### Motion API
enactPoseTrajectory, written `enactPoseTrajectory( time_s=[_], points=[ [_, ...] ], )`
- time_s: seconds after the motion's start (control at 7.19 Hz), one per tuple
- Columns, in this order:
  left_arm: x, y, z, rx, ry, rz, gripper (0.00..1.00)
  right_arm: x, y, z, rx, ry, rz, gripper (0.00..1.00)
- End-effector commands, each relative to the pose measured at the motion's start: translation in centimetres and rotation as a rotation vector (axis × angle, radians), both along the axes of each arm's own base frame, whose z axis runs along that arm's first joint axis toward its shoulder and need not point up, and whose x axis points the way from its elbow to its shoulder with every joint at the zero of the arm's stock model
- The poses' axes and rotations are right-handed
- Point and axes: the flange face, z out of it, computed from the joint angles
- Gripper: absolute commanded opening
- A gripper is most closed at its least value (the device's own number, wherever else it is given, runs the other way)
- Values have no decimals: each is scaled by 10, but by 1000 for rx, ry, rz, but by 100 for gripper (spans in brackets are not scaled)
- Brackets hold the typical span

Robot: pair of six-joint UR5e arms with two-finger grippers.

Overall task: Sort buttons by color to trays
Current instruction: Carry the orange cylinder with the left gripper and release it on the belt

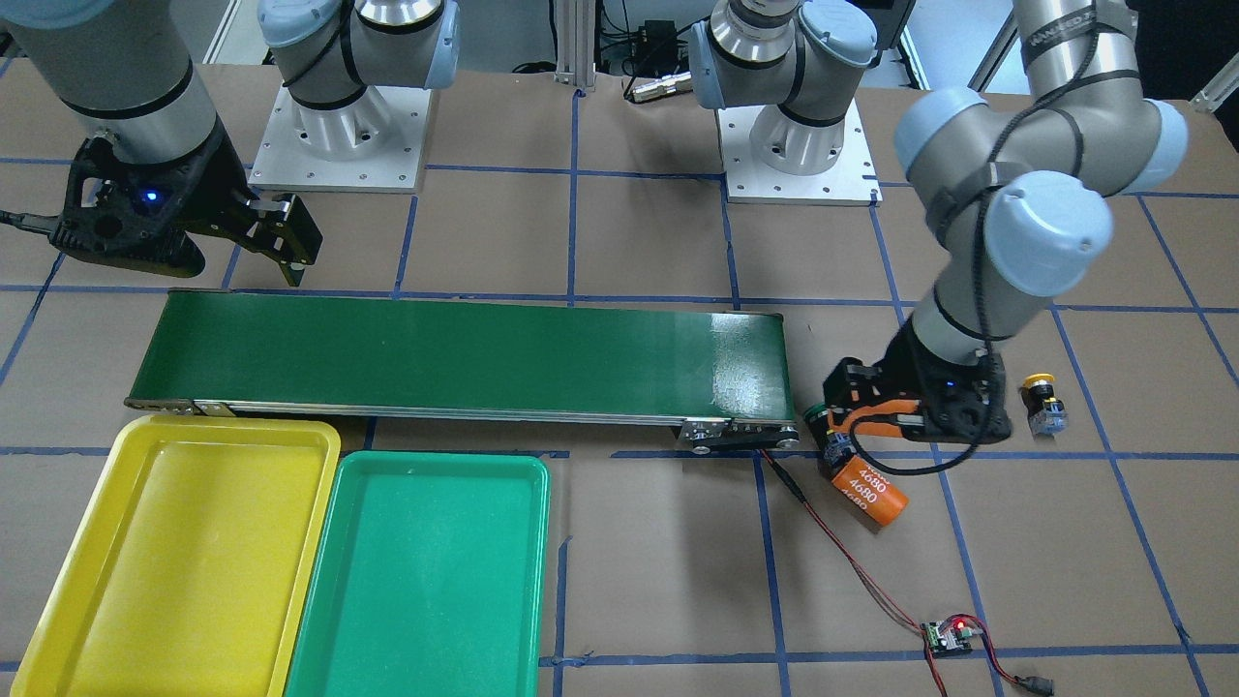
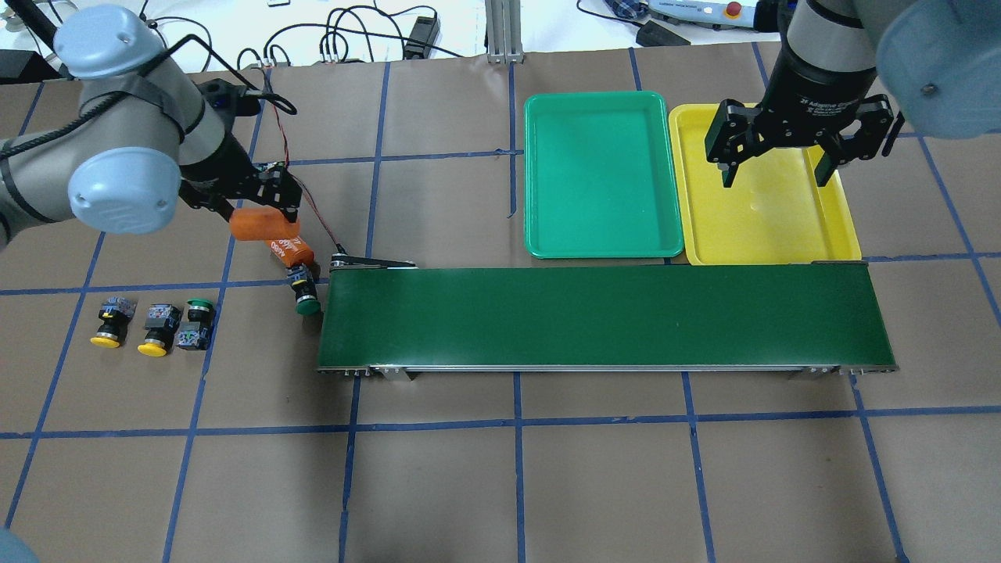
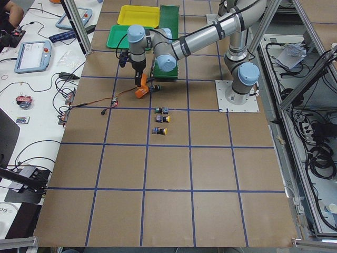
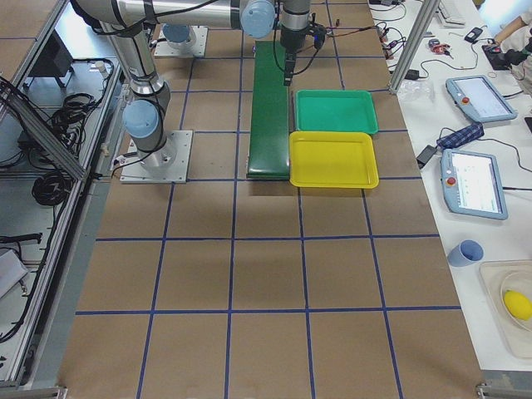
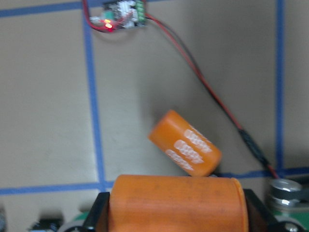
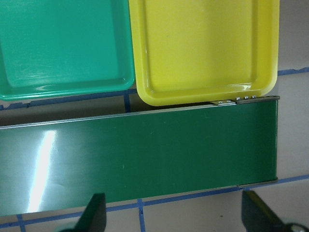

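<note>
Next, my left gripper releases the orange cylinder on the conveyor belt's end (image 1: pixel 749 372) that is nearest the loose orange cylinder.
Three buttons lie in a row at the table's left: two yellow-capped (image 2: pixel 108 322) (image 2: pixel 156 328) and one green-capped (image 2: pixel 197 323). Another green-capped button (image 2: pixel 305 294) lies on its side just off the conveyor's left end, touching a loose orange cylinder (image 2: pixel 291 249). My left gripper (image 2: pixel 262 213) hangs just above and beyond that pair, shut on a second orange cylinder (image 5: pixel 176 205). The green tray (image 2: pixel 598 234) and yellow tray (image 2: pixel 770 242) sit side by side beyond the belt, both bare. My right gripper (image 2: pixel 774 176) hovers open over the belt with nothing between its fingers (image 6: pixel 96 215).
The long dark-green conveyor belt (image 2: pixel 602 317) runs across the middle, in front of both trays. A small control board (image 1: pixel 953 634) with a red wire trailing to the belt's end lies beyond the left gripper. Both arm bases stand on white plates (image 1: pixel 339 136).
</note>
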Motion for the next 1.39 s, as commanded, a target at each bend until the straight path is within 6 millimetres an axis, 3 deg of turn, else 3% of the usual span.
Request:
enactPoseTrajectory(
  time_s=[0.0, 0.14, 0.28, 0.42, 0.7, 0.83, 0.97, 1.11, 1.25],
  points=[
    [-72, 32, -9, 20, 6, -2, 0, -3, 3, 7, -7, 42, 41, 100],
    [-89, 38, -13, 31, 6, 7, 0, -2, 3, 7, -10, 30, 43, 100],
    [-94, 47, -24, 53, 3, 7, 0, -5, 2, 9, -18, 32, 31, 100],
    [-93, 55, -36, 76, -4, -12, 0, -2, 3, 7, -15, 27, 33, 100],
    [-94, 57, -39, 84, 0, -39, 0, 14, 3, 8, -27, -123, 25, 100],
    [-94, 57, -42, 90, -2, -39, 0, 13, 3, 5, -20, -119, 39, 100],
    [-95, 56, -49, 105, -8, -42, 12, 14, 1, 9, -42, -117, 37, 100],
    [-96, 56, -53, 115, -7, -43, 35, 16, -1, 13, -69, -130, 45, 100],
    [-96, 58, -56, 121, -1, -43, 72, 16, -3, 13, -87, -135, 60, 100]
  ],
)
